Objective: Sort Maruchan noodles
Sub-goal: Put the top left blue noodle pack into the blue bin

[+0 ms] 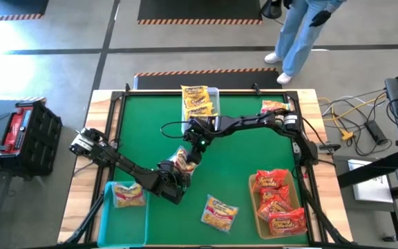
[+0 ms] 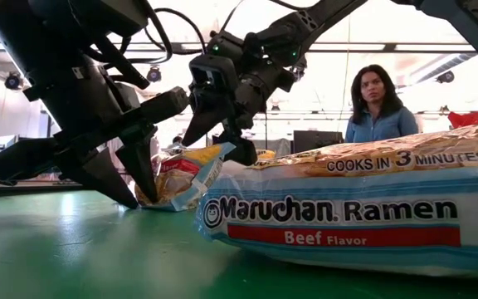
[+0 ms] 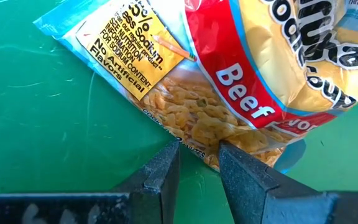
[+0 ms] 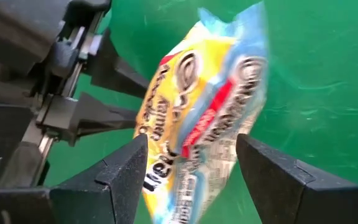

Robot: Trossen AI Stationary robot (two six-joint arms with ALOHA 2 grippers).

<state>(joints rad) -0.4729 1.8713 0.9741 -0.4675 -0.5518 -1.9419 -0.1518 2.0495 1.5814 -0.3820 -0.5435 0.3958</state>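
Observation:
The left gripper's fingers reach only the lower edge of the tilted Beef packet, so next the right gripper pinches the packet's raised end (image 4: 194, 140) before the left gripper backs away.
A yellow and pale-blue Beef Maruchan packet (image 1: 183, 160) (image 2: 185, 174) (image 3: 229, 81) (image 4: 210, 106) stands tilted at mid-table between my two grippers. Its lower end rests on the green mat. My right gripper (image 1: 193, 146) (image 2: 218, 145) (image 4: 191, 155) reaches in from the far right, its fingers part open around the packet's raised end. My left gripper (image 1: 177, 174) (image 2: 142, 202) (image 3: 197, 149) comes from the near left. Its fingers point down and are a narrow gap apart at the packet's lower seam. My right gripper's open fingers are on either side of the packet's raised end (image 4: 166, 180), one by each long side, not yet holding it, slanting down from the far right. That end is lifted and the other end (image 2: 154, 199) sits on the mat. My left gripper has its fingertips (image 3: 169, 152) at the lower seam (image 3: 197, 146); I cannot tell whether they touch it.
A teal bin (image 1: 109, 214) at the near left holds one yellow-blue packet. A far-edge bin (image 1: 216, 93) holds yellow-orange packets. A near-right bin (image 1: 253, 200) holds red ones. Another Beef packet (image 1: 220, 211) (image 2: 347, 208) lies near the front, a red packet (image 1: 273, 106) at far right. A person (image 2: 380, 104) stands beyond the table.

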